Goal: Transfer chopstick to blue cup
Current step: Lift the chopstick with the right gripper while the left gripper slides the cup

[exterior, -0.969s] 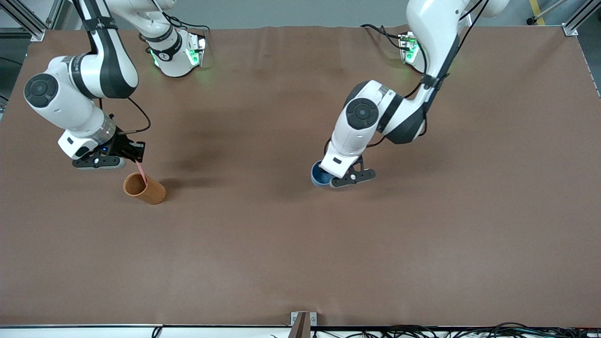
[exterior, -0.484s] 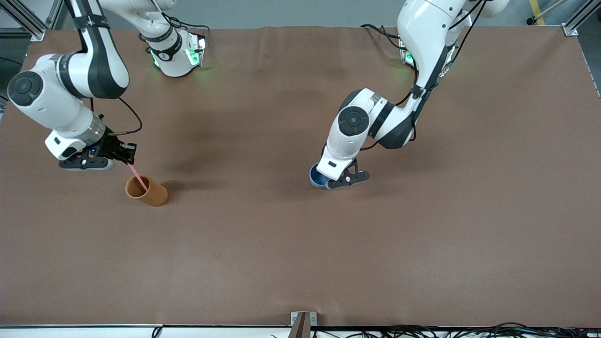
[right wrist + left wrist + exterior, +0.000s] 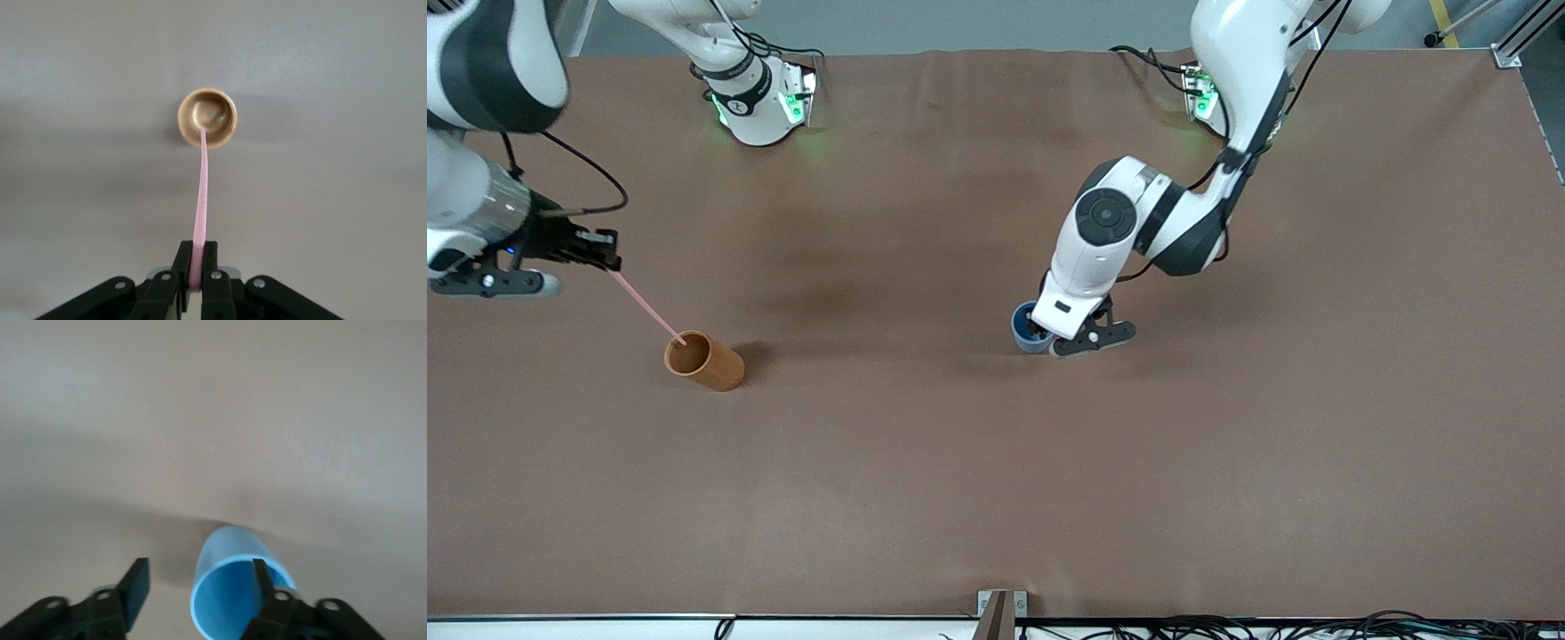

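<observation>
The robot's right gripper needs to release the pink chopstick to stand inside the blue cup at the left gripper's fingers [image 3: 1032,336]. The chopstick now slants down to the orange-brown cup.
My right gripper [image 3: 609,264] is shut on the upper end of the pink chopstick [image 3: 645,307] and holds it up over the table. The stick slants down, with its lower tip at the mouth of the orange-brown cup [image 3: 704,360]. The right wrist view shows the chopstick [image 3: 202,193] clamped between the fingers and running to the orange-brown cup [image 3: 207,119]. My left gripper [image 3: 1049,338] is low at the blue cup [image 3: 1028,329], near the table's middle. In the left wrist view it [image 3: 200,577] is open, with one finger inside the blue cup [image 3: 230,587] and the other outside.
The brown table mat [image 3: 996,480] is bare nearer the front camera. A small metal bracket [image 3: 1000,613] sits at the table's near edge.
My right gripper has risen and moved toward the right arm's end of the table, drawing the chopstick up out of the orange-brown cup. My left gripper has stayed at the blue cup.
</observation>
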Motion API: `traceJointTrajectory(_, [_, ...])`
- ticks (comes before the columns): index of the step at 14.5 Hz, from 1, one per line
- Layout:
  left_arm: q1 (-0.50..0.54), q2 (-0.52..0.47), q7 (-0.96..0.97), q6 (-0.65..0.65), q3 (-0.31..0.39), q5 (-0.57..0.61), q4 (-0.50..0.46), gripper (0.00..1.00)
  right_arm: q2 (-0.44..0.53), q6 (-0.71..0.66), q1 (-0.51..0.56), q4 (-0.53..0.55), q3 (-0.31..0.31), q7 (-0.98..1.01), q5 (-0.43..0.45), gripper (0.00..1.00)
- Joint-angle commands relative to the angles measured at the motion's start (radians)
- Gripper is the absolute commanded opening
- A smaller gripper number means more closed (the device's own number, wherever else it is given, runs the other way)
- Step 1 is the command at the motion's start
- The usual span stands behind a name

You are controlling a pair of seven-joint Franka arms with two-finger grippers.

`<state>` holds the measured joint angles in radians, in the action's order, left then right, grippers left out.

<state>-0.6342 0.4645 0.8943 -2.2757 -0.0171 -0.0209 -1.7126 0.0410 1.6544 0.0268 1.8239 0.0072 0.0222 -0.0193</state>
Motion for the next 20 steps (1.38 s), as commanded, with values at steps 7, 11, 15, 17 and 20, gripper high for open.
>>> traceJointTrajectory(7, [0.293,-0.343,-0.535,0.361,-0.009,0.024,0.016,1.0,-0.084,-0.171,-0.385,-0.236,0.013,-0.544,-0.052,0.05])
traceJointTrajectory(11, [0.376,-0.353,-0.773,0.606,-0.003,0.009,0.189,1.0,-0.231,-0.099,-0.565,-0.394,0.011,-0.939,-0.189,0.0])
traceJointTrajectory(15, [0.444,-0.388,-0.896,0.758,-0.006,-0.016,0.274,1.0,-0.366,0.061,-0.704,-0.514,0.011,-1.187,-0.189,0.0])
traceJointTrajectory(17, [0.441,-0.409,-0.882,0.762,-0.006,-0.014,0.266,1.0,-0.4,0.194,-0.738,-0.514,0.013,-1.281,-0.191,0.0])
traceJointTrajectory(20, [0.455,-0.457,-0.887,0.708,-0.004,-0.021,0.203,1.0,-0.45,0.251,-0.807,-0.514,0.011,-1.324,-0.189,0.01])
